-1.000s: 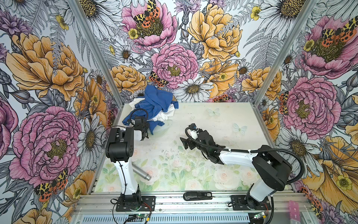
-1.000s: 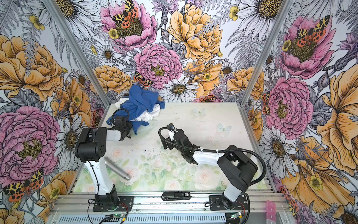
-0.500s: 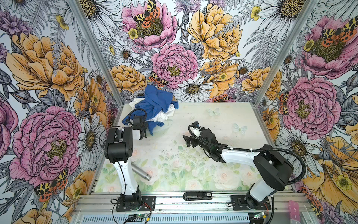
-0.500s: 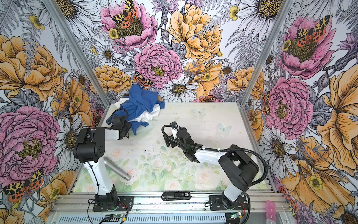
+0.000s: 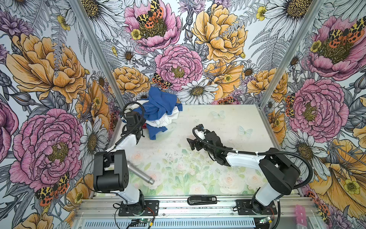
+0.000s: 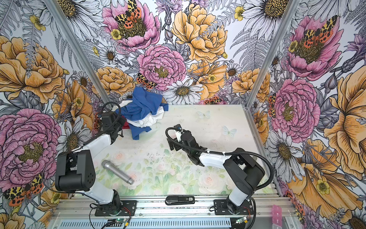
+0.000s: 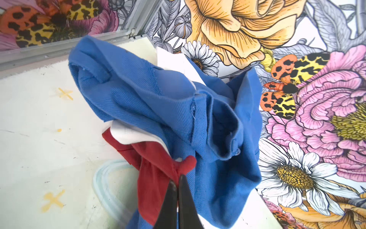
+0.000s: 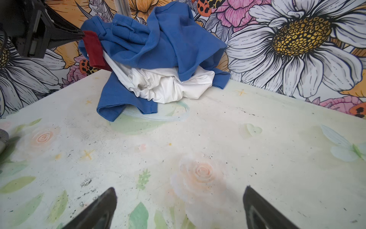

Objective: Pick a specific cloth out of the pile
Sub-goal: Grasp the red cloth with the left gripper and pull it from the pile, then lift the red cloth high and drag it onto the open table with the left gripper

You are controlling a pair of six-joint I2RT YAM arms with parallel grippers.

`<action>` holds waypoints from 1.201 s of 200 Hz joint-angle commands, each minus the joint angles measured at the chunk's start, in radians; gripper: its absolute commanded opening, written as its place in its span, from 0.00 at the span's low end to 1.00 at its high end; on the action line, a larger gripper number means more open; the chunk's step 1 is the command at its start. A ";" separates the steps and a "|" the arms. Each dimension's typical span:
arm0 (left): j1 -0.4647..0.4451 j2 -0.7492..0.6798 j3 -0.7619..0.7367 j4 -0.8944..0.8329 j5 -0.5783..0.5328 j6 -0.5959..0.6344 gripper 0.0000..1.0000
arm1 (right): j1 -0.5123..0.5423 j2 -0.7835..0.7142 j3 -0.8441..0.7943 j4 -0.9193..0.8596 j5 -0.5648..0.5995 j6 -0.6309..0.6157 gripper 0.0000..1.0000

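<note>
The red cloth will go down from my left gripper onto the bare middle of the table (image 5: pixel 194 136) next to the pile.
The pile (image 5: pixel 160 107) of blue and white garments lies at the back left corner, in both top views (image 6: pixel 144 111). A red cloth (image 7: pixel 150 158) sticks out of its near-left side. My left gripper (image 7: pixel 177 178) is shut on a fold of that red cloth (image 8: pixel 93 49) at the edge of the pile. In a top view the left gripper (image 5: pixel 141 126) sits against the pile's left flank. My right gripper (image 8: pixel 179 193) stands open over bare table, well apart from the pile, and shows mid-table in both top views (image 5: pixel 193 143) (image 6: pixel 171 145).
A grey metal cylinder (image 5: pixel 138 172) lies on the table beside the left arm's base. A black device (image 5: pixel 202 200) rests on the front rail. Flowered walls close in the back and both sides. The pile leans against the back wall (image 8: pixel 297 39).
The left jaws have closed on the red cloth at the pile's edge. The right arm has shifted only slightly and stays open.
</note>
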 commanded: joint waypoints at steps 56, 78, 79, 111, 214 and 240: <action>-0.095 -0.135 0.344 0.002 -0.162 0.221 0.00 | -0.034 -0.046 -0.025 0.019 -0.005 0.062 1.00; -0.173 -0.130 0.458 0.013 -0.244 0.362 0.00 | -0.050 -0.047 -0.027 0.017 -0.015 0.080 0.99; -0.176 -0.130 0.463 0.014 -0.249 0.368 0.00 | -0.050 -0.048 -0.028 0.017 -0.016 0.080 1.00; -0.243 -0.120 0.615 0.055 -0.270 0.500 0.00 | -0.073 -0.066 -0.042 0.018 -0.011 0.105 0.99; -0.595 0.489 1.539 -0.194 0.419 0.444 0.00 | -0.222 -0.300 -0.237 0.018 0.362 0.291 0.99; -0.622 0.567 1.552 -0.140 0.425 0.393 0.00 | -0.223 -0.387 -0.313 0.079 0.439 0.298 0.99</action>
